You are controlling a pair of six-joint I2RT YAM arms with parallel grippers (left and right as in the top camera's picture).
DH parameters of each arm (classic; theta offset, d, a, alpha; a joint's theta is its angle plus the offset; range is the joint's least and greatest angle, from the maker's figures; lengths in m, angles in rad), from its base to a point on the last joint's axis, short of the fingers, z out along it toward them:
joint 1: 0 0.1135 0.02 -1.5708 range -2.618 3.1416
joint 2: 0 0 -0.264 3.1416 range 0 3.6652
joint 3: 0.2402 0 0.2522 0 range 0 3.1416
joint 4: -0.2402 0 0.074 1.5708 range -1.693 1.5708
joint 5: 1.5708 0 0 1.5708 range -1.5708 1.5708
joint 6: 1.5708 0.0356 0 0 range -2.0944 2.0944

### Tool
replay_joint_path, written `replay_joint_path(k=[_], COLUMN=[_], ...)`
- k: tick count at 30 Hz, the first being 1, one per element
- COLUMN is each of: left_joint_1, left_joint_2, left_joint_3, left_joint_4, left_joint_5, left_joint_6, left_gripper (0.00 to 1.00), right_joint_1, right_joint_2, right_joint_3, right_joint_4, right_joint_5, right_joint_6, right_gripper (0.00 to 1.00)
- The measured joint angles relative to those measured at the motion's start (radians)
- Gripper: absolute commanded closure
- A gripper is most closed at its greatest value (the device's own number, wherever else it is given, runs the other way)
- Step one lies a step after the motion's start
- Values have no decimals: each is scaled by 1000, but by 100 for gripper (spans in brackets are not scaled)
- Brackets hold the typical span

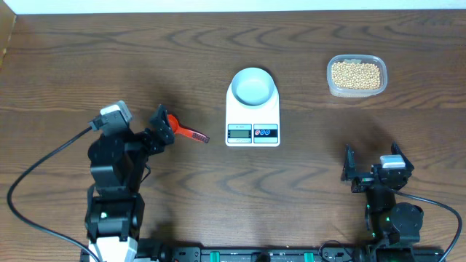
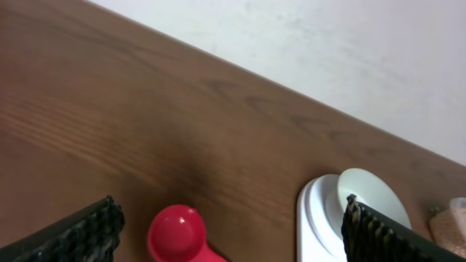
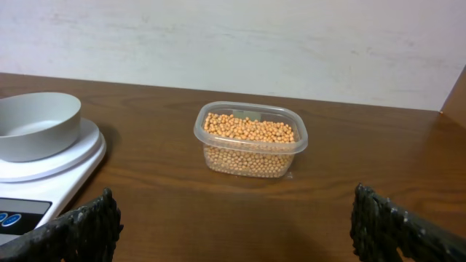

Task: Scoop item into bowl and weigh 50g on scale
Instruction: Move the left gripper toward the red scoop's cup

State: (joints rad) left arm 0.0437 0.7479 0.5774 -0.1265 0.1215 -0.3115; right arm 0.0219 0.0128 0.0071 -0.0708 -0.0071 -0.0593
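The robot's left gripper will next come down to the red scoop and close on the near side of its cup's rim (image 1: 172, 131) (image 2: 155, 247), leaving the scoop's handle free.
The white scale (image 1: 253, 120) stands mid-table with the pale blue bowl (image 1: 253, 87) on its platform; the bowl looks empty. The tan beans (image 1: 356, 74) fill a clear tub (image 1: 332, 86) at the far right. A red scoop (image 1: 183, 129) lies left of the scale. My left gripper (image 1: 165, 125) is open, its fingers either side of the scoop's red cup (image 2: 175, 233); no contact shows. Beyond that gripper (image 2: 231, 218) are the scale (image 2: 317, 225) and bowl (image 2: 371, 195). My right gripper (image 1: 371, 164) is open and empty near the front right, facing the tub (image 3: 250, 156), beans (image 3: 251, 131), bowl (image 3: 36, 124) and scale (image 3: 51, 175).
The wooden table (image 1: 87, 51) ends at a pale wall behind. A black cable (image 1: 44, 164) loops from the left arm's base, and another cable (image 1: 437, 204) runs off the right base. Bare wood lies between the right gripper (image 3: 233, 215) and the tub.
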Motion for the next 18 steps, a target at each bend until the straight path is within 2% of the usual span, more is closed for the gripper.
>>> replay_joint_path(k=[7,18], left_joint_1=[0,0], left_joint_2=[106,194], left_joint_3=[94,129], left_joint_4=[-112,-223], left_joint_5=[-55,-190], left_joint_6=[-27,-168], left_gripper=[0,6], right_joint_1=[0,0], right_joint_2=[0,0], right_joint_3=[0,0], right_joint_4=[0,0], right_joint_5=[0,0], right_joint_6=[0,0], right_gripper=[1,1])
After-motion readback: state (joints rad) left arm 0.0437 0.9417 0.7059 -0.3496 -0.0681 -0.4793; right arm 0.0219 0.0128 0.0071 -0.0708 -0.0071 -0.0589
